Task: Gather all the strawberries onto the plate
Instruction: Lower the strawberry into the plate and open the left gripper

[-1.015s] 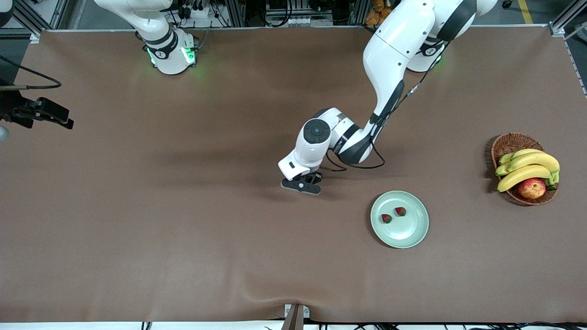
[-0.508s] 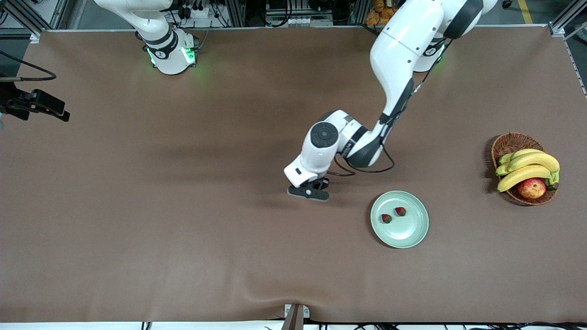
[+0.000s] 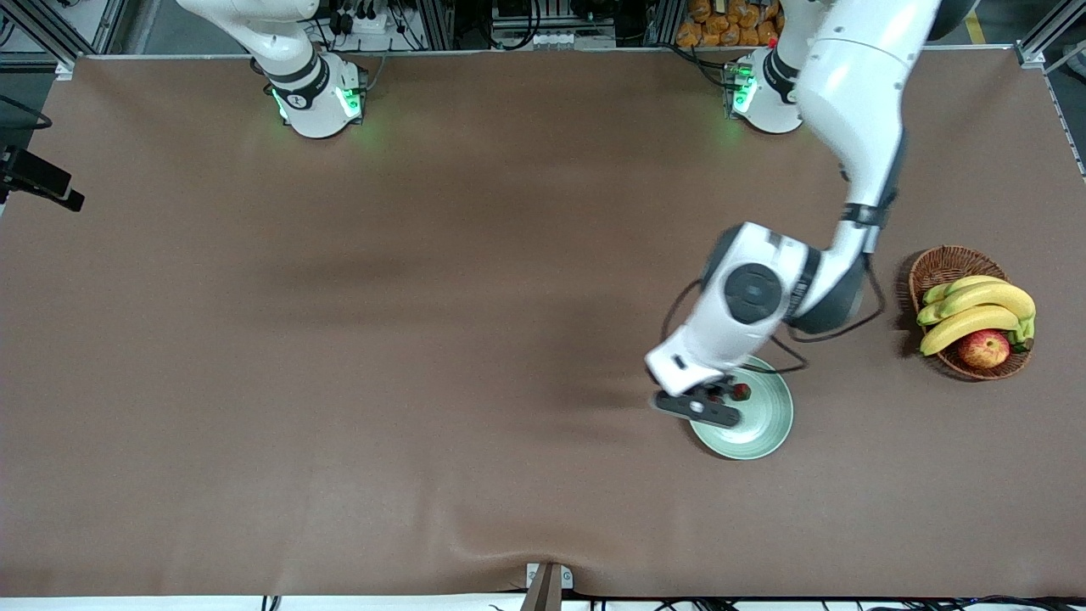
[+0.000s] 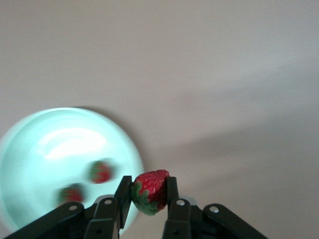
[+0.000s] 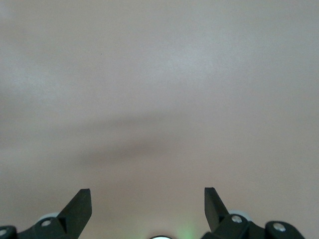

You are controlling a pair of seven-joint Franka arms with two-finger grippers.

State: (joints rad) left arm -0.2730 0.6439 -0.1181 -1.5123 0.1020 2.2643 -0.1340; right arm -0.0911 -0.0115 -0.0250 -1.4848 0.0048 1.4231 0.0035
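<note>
My left gripper, now over the plate's rim, will release the strawberry near the middle of the mint-green plate (image 3: 736,419) (image 4: 71,157), next to the other strawberries.
The pale mint-green plate (image 3: 764,424) lies on the brown table, toward the left arm's end. One strawberry (image 3: 741,391) shows on it; my hand hides the other in the front view. The left wrist view shows both strawberries (image 4: 101,171) (image 4: 71,193) on the plate (image 4: 45,144). My left gripper (image 3: 711,400) hovers over the plate's rim on the side toward the right arm's end. In its own view the left gripper (image 4: 148,191) is shut on a third strawberry (image 4: 152,189). My right gripper (image 5: 148,199) is open and empty over bare table, and it shows at the table's edge (image 3: 38,178).
A brown wicker basket (image 3: 954,259) with bananas (image 3: 976,310) and a red-yellow apple (image 3: 984,348) stands near the left arm's end of the table, beside the plate.
My left gripper has carried the strawberry from over the table's middle to over the plate's rim. My right gripper has drawn back toward the table's edge.
</note>
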